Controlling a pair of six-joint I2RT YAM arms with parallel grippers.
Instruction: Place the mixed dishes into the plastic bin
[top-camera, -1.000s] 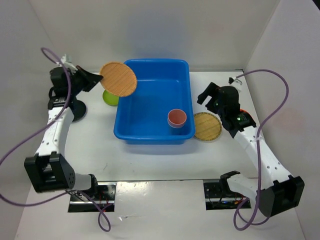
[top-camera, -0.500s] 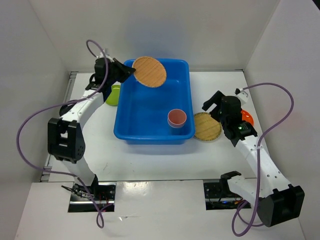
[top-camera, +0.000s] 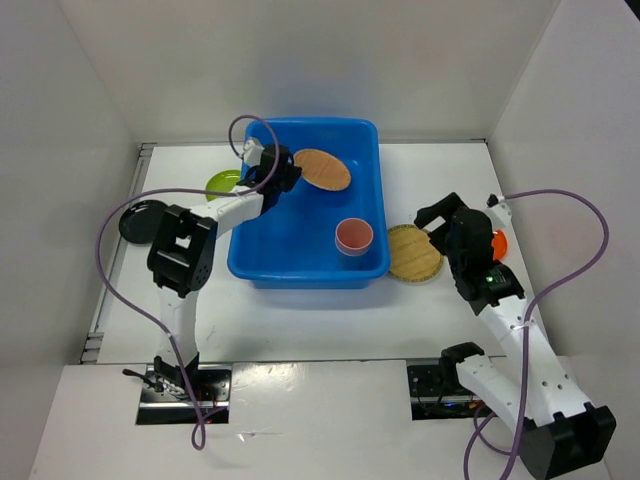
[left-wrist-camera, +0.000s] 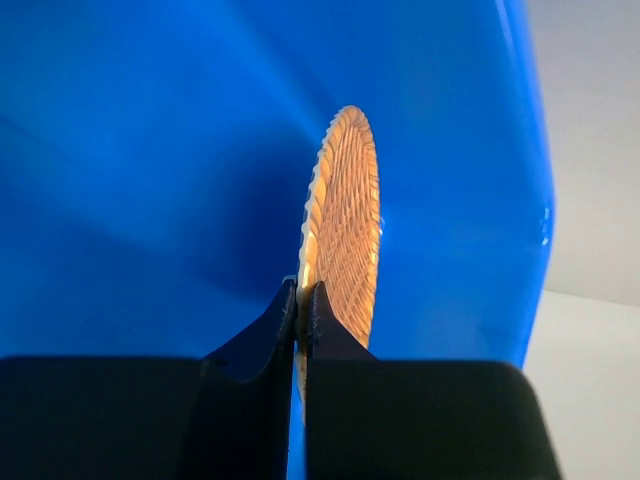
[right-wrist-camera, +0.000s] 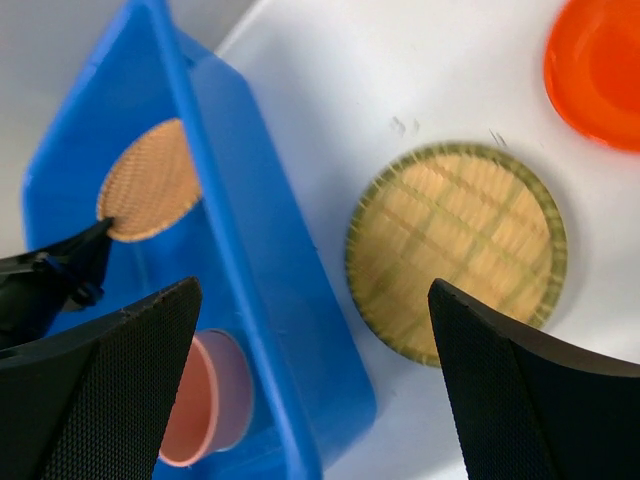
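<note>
I will next use my right gripper to grab the second woven plate beside the blue bin, by the plate's near edge (top-camera: 435, 271) (right-wrist-camera: 556, 298) facing away from the bin.
My left gripper (top-camera: 291, 170) is shut on the rim of a tan woven plate (top-camera: 322, 168), held tilted inside the back left of the blue plastic bin (top-camera: 300, 272). In the left wrist view the plate (left-wrist-camera: 345, 230) stands edge-on between the pinched jaws of the left gripper (left-wrist-camera: 302, 300). A reddish-pink cup (top-camera: 353, 236) lies in the bin. A second woven plate (top-camera: 414, 252) rests on the table right of the bin, with my right gripper (top-camera: 438, 216) open above it. In the right wrist view that gripper (right-wrist-camera: 312, 290) spans the bin wall (right-wrist-camera: 250, 250) and this plate (right-wrist-camera: 457, 250).
A lime-green plate (top-camera: 222, 183) lies left of the bin and a black plate (top-camera: 138, 222) farther left. An orange plate (top-camera: 497, 243) sits on the right, partly behind my right arm, and shows at the corner as the orange plate (right-wrist-camera: 598, 70). White walls close the table in.
My left arm has swung right with the woven plate, from outside the bin's back left corner to inside it, and the plate is now tilted more steeply. The right arm has drifted slightly right.
</note>
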